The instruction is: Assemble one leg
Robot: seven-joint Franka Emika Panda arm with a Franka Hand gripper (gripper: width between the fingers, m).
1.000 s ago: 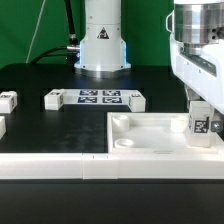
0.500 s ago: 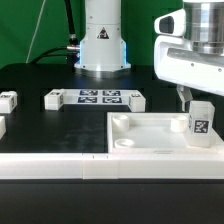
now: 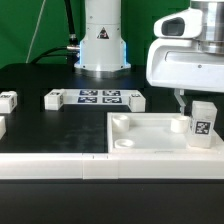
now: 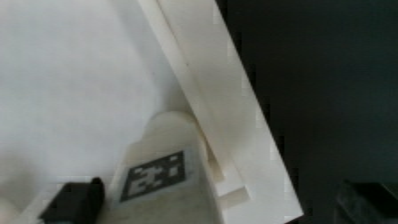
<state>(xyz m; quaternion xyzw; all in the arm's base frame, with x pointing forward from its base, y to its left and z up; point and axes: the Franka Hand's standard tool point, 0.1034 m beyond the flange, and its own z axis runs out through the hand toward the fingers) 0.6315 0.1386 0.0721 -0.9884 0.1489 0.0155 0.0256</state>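
Observation:
The leg stands crooked near one finger of the robot's gripper, so next the gripper centers over the leg, grips it squarely and turns it into the panel's corner [image 3: 199,145].
The leg [image 3: 203,123], a small white block with a tag on its face, stands upright on the corner of the large white square panel [image 3: 150,135] at the exterior view's right. My gripper [image 3: 188,100] hangs just above and slightly to the left of the leg in that view, open and holding nothing. In the wrist view the dark fingertips [image 4: 75,200] sit wide apart. The leg's tag [image 4: 157,175] shows near one of them, on the panel [image 4: 71,80]. Whether a finger touches the leg I cannot tell.
The marker board [image 3: 95,98] lies at the table's middle back. Two more white leg blocks [image 3: 8,100] sit at the exterior view's far left. The robot base [image 3: 100,45] stands behind. A white rail [image 3: 50,165] runs along the front edge.
My gripper has opened and turned, letting go of the leg. The leg stays standing on the panel corner.

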